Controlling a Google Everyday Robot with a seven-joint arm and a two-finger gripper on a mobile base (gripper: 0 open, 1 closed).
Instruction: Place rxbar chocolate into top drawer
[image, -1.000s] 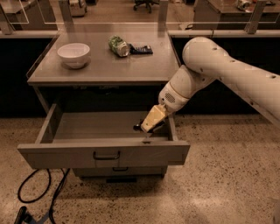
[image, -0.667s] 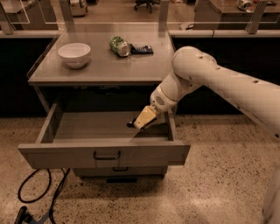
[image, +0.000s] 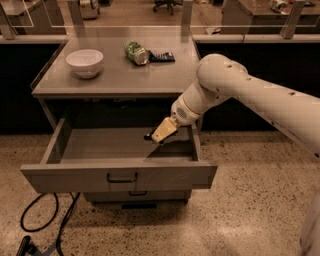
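Note:
My gripper is going to release the rxbar chocolate, but it is still too high above the open drawer's bottom and needs to go lower first. It will go on the top drawer's bottom close behind its grey front (image: 159, 153).
The top drawer (image: 75, 175) is pulled wide open, with its dark bar handle (image: 122, 178) on the broad grey front. My gripper (image: 158, 134) with pale yellow fingers hangs inside the drawer's right half, still well above its floor. It is shut on the rxbar chocolate (image: 149, 136), a small black piece showing at the fingertips. My white arm (image: 240, 90) reaches in from the right over the drawer's right wall.
On the grey tabletop (image: 115, 80) above the drawer stand a white bowl (image: 85, 62), a crushed green can (image: 136, 52) and a dark blue flat packet (image: 161, 57). The lower drawer front (image: 135, 195) sits below. Black cables (image: 45, 225) lie on the floor at left.
My gripper has moved a little to the left within the drawer, carrying the black bar with it. The drawer has not moved.

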